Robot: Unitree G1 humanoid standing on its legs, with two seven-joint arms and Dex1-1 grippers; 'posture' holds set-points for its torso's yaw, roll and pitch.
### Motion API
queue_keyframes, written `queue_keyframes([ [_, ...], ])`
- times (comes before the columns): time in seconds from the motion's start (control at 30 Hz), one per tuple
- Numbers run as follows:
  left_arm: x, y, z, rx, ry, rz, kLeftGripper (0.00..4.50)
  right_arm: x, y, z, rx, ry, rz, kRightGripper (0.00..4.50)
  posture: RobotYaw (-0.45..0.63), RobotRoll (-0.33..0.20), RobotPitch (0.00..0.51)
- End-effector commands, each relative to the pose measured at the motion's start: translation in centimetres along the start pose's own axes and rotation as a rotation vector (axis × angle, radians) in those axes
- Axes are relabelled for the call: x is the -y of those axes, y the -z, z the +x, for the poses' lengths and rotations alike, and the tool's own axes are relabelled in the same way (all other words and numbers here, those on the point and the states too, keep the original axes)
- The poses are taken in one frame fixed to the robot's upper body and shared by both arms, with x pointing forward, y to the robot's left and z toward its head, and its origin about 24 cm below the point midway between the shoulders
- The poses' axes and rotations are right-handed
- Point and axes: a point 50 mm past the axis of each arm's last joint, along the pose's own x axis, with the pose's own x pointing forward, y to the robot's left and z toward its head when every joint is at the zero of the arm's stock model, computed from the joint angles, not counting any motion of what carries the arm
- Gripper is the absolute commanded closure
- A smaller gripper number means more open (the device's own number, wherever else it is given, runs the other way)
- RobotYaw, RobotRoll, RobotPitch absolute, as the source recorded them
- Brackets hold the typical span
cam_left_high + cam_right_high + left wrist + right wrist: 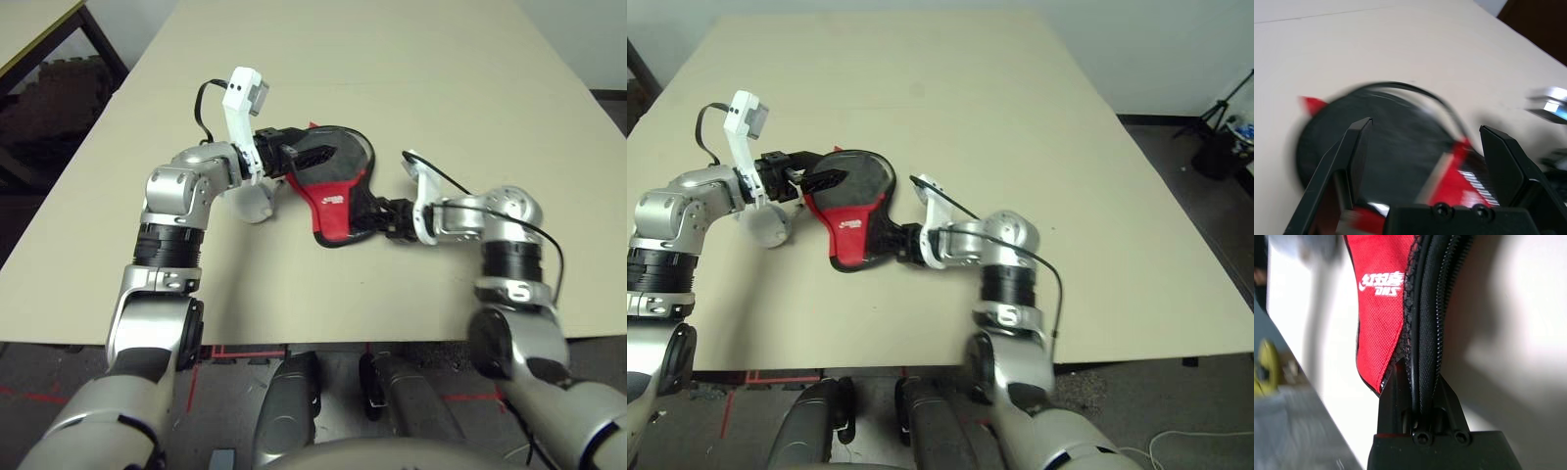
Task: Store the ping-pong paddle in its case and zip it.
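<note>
Next, my left gripper moves to the middle of the white and blue-grey plush toy (257,203) beside the case and closes there.
The case (331,201) lies flat mid-table, its round end with a dark, glossy plastic window away from me and its red end with a white logo (1382,281) nearer. My left gripper (306,157) hovers open over the round end, one finger (1354,156) on each side of the plastic window. At the narrow near end, my right gripper (1418,389) is shut on the case's black zipper edge (1432,323). The ping-pong paddle is hidden.
A white and blue-grey plush toy (257,204) rests on the table (392,59) just under my left wrist, near the case's left side. A second table (29,29) stands far left. Dark gear (1225,137) sits on the floor far right.
</note>
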Motion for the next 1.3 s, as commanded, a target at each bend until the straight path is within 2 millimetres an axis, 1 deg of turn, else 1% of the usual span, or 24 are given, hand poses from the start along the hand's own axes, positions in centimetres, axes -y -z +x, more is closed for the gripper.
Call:
queue_keyframes([
  [0.03, 0.1, 0.1, 0.3, -0.009, 0.012, 0.008, 0.0, -0.8, 2.8, -0.5, -0.177, -0.048, -0.035, 4.47, -0.07, 0.0, 0.166],
  [0.1, 0.1, 0.1, 0.3, -0.008, 0.013, 0.008, 0.0, -1.0, 3.6, -1.3, -0.219, -0.059, -0.039, 4.47, -0.07, 0.0, 0.165],
  [0.17, 0.1, 0.2, 0.4, -0.009, 0.013, 0.007, 0.0, -1.3, 4.0, -1.6, -0.229, -0.057, -0.03, 4.47, -0.08, 0.0, 0.164],
  [0.27, 0.2, 0.2, 0.5, -0.011, 0.015, 0.005, 0.0, -1.7, 4.4, -1.9, -0.205, -0.042, 0.013, 4.47, -0.08, 0.0, 0.169],
  [0.4, 0.3, 0.2, 0.4, -0.01, 0.016, 0.001, 0.0, -1.9, 4.9, -1.9, -0.197, -0.039, 0.015, 4.47, -0.09, 0.0, 0.172],
  [0.5, 0.3, 0.3, 0.5, -0.014, 0.014, -0.001, 0.0, -2.0, 4.8, -1.6, -0.184, -0.03, 0.014, 4.47, -0.08, 0.0, 0.172],
  [0.6, 0.4, 0.3, 0.6, -0.016, 0.014, 0.001, 0.0, -1.8, 4.2, -1.3, -0.142, -0.004, 0.031, 4.47, -0.08, 0.0, 0.172],
  [0.7, 0.3, 0.2, 0.4, -0.013, 0.008, 0.006, 0.0, -1.9, 4.1, -1.9, -0.156, 0.004, 0.009, 4.47, -0.08, 0.0, 0.171],
  [0.77, 0.1, 0.0, 0.2, -0.008, -0.005, 0.011, 0.0, -2.1, 4.0, -3.1, -0.201, 0.055, -0.057, 3.75, -0.08, 0.0, 0.171],
  [0.8, 0.0, -0.1, 0.0, -0.007, -0.012, 0.018, 0.0, -2.1, 4.0, -3.8, -0.23, 0.085, -0.09, 3.51, -0.09, 0.0, 0.167],
  [0.87, -0.3, -0.2, -0.3, -0.007, -0.027, 0.032, 0.0, -2.1, 3.8, -4.9, -0.26, 0.13, -0.124, 2.85, -0.09, 0.0, 0.162],
  [0.97, -1.1, -0.7, -1.2, -0.011, -0.058, 0.05, 0.0, -2.2, 2.2, -7.1, -0.244, 0.205, -0.193, 1.83, -0.09, 0.0, 0.16],
  [1.03, -1.8, -1.2, -1.9, -0.006, -0.087, 0.06, 0.0, -2.6, 0.8, -8.3, -0.219, 0.277, -0.266, 1.25, -0.1, 0.0, 0.157],
  [1.1, -2.4, -1.4, -2.7, -0.009, -0.113, 0.061, 0.0, -3.5, -1.3, -8.0, -0.129, 0.301, -0.366, 0.62, -0.12, 0.0, 0.156],
  [1.17, -2.8, -1.2, -3.6, -0.031, -0.129, 0.06, 0.0, -4.8, -3.3, -6.4, -0.04, 0.286, -0.49, 0.01, -0.13, 0.0, 0.151],
  [1.23, -3.2, -1.0, -4.6, -0.067, -0.144, 0.063, 0.0, -5.8, -4.5, -4.3, -0.002, 0.266, -0.616, 0.01, -0.13, 0.0, 0.154],
  [1.3, -3.6, -1.0, -5.3, -0.099, -0.153, 0.065, 0.0, -6.0, -5.1, -2.6, -0.01, 0.267, -0.709, 0.01, -0.12, 0.0, 0.158],
])
